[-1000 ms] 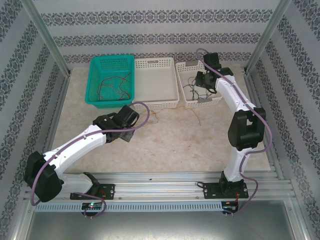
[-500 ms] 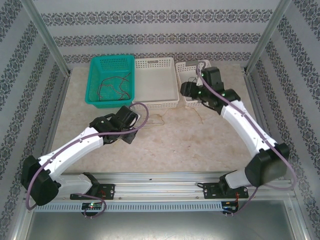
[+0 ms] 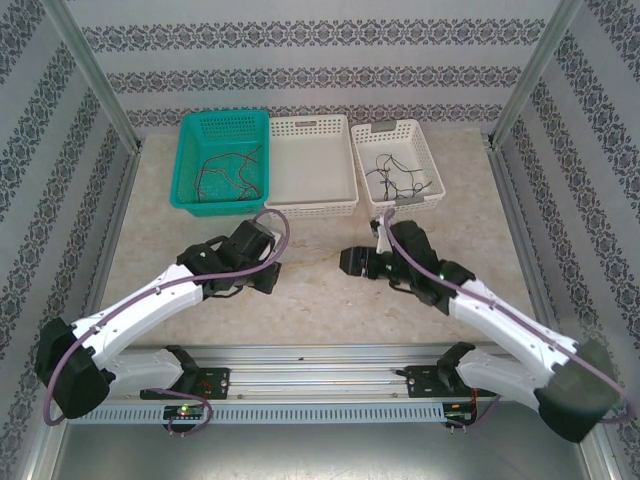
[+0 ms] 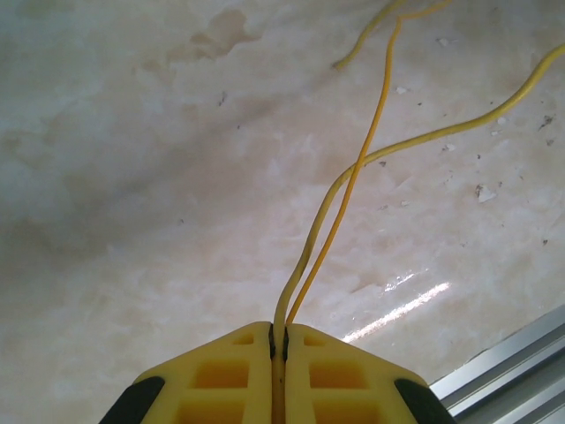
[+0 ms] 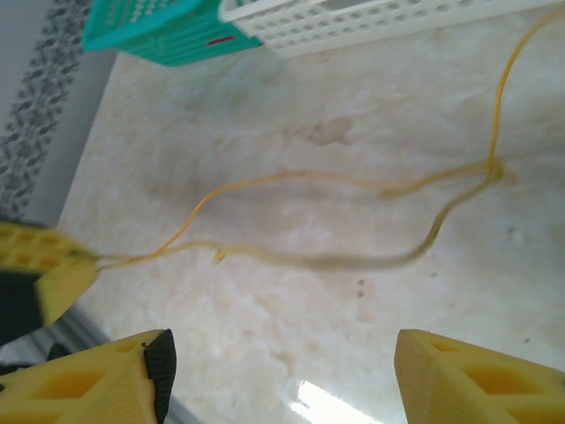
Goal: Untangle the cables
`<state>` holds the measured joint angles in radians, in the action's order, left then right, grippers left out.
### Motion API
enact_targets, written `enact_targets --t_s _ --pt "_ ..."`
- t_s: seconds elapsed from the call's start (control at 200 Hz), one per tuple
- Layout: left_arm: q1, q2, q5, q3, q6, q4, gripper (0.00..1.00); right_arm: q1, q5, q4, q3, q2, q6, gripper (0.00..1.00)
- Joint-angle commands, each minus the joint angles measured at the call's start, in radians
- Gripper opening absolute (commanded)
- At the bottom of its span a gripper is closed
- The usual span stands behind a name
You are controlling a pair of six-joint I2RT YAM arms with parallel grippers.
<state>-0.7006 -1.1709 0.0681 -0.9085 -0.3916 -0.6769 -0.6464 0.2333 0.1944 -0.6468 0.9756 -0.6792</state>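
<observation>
My right gripper needs to take the thicker cable (image 5: 327,262) and my left gripper the thinner one before I pull them apart, as my left gripper pinches both yellow cables together.
Two yellow cables (image 4: 353,168) run out across the pale table from my left gripper (image 4: 278,331), which is shut on their near ends. From above, this gripper (image 3: 272,272) sits left of centre and the thin yellow cables (image 3: 322,254) stretch right from it. My right gripper (image 3: 346,262) faces left just beyond them. It stands open low over the table (image 5: 282,346), nothing between its fingers, with the yellow cables (image 5: 335,261) lying crossed ahead of it. More cables, red and dark, lie in the teal basket (image 3: 190,165). Dark ones lie in the right white basket (image 3: 432,165).
An empty white basket (image 3: 312,165) stands between the teal and right white baskets along the back. The teal basket's corner (image 5: 159,31) and a white basket's wall (image 5: 371,22) edge the right wrist view. An aluminium rail (image 3: 320,355) runs along the near edge; patterned walls enclose the table.
My right arm has swung out of the right white basket down to the table centre, its gripper opening on the way. The left gripper drew slightly nearer with the yellow cables.
</observation>
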Motion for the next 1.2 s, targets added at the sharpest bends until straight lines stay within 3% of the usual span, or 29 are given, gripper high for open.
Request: enact_targets --t_s 0.0,0.22,0.39,0.969,1.084,1.194 --pt "-0.010 0.017 0.019 0.062 -0.163 0.125 0.00 -0.032 -0.084 -0.065 0.096 -0.109 -0.100 0.68" --pt "-0.022 0.022 0.046 0.141 -0.252 0.259 0.00 -0.048 -0.174 -0.146 0.241 -0.172 -0.208 0.70" --pt "-0.049 0.019 0.028 0.167 -0.271 0.294 0.00 -0.054 -0.191 -0.234 0.238 -0.054 -0.293 0.70" --pt "-0.103 0.018 -0.030 0.304 -0.315 0.407 0.00 -0.090 -0.235 -0.483 0.173 0.220 -0.365 0.68" --pt "-0.109 0.005 -0.028 0.319 -0.325 0.434 0.00 -0.098 -0.221 -0.522 0.154 0.284 -0.376 0.60" --pt "-0.120 0.003 -0.027 0.332 -0.333 0.457 0.00 -0.101 -0.211 -0.566 0.141 0.339 -0.387 0.44"
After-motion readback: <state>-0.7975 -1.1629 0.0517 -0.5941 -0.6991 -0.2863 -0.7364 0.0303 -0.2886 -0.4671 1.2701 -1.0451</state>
